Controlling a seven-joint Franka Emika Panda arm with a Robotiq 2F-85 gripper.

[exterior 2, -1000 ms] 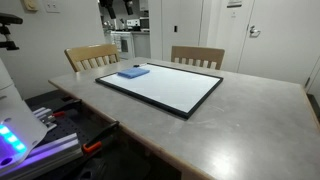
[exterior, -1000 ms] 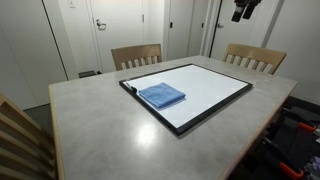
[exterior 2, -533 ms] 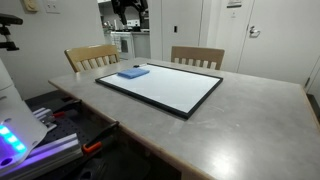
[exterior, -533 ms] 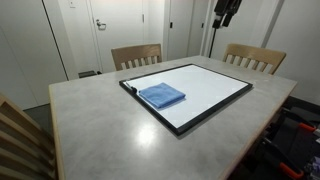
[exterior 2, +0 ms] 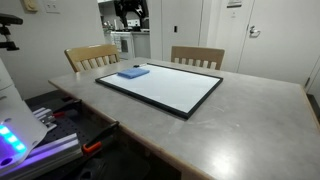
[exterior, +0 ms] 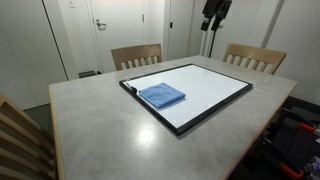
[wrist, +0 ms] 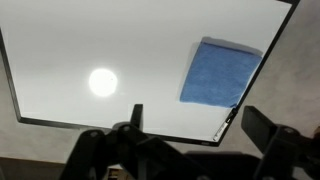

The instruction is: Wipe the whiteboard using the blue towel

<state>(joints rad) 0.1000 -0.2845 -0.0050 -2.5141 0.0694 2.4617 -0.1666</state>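
The gripper should next move to the blue towel's edge (exterior: 172, 89) (wrist: 187, 84) facing the middle of the whiteboard and close there.
The whiteboard (exterior: 200, 90) (exterior 2: 165, 86) lies flat on the grey table, white with a thin black frame. The blue towel (exterior: 161, 96) (exterior 2: 132, 72) rests flat on one corner region of it. In the wrist view the whiteboard (wrist: 100, 60) fills most of the picture, with the blue towel (wrist: 219, 72) near its right edge. My gripper (exterior: 213, 12) (exterior 2: 128, 12) hangs high above the table, well clear of board and towel. The gripper (wrist: 198, 128) is open, and between its dark fingers (wrist: 260, 126) there is nothing.
A marker (wrist: 227, 123) (exterior: 129, 88) lies along the board's frame near the towel. Two wooden chairs (exterior: 136, 55) (exterior: 254, 57) stand at the far table side, and a third chair (exterior: 20, 135) is close by. Doors and walls stand behind. Equipment (exterior 2: 15, 120) sits beside the table.
The gripper has travelled sideways high above the table, closer to a spot over the board. Board, towel and marker have not moved.
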